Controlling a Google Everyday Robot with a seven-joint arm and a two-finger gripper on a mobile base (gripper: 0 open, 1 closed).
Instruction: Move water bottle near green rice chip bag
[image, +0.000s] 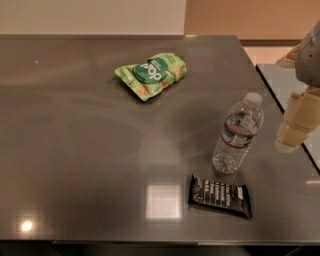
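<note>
My gripper is going to close on the upper part of the water bottle (245, 114), just below its white cap, because the bottle goes near the green rice chip bag.
The water bottle (238, 134) stands upright on the dark grey table (75, 150), right of centre; it is clear with a white cap and a white, green and red label. The green rice chip bag (152, 74) lies flat further back, left of the bottle, with a dark green round logo. My gripper (298, 126) hangs at the right edge of the view, to the right of the bottle and apart from it, holding nothing that I can see.
A black rectangular wrapped bar (220, 195) lies just in front of the bottle. The table's right edge (290, 135) runs under the gripper, with a second grey surface (285, 85) beyond it. A wall stands behind the table.
</note>
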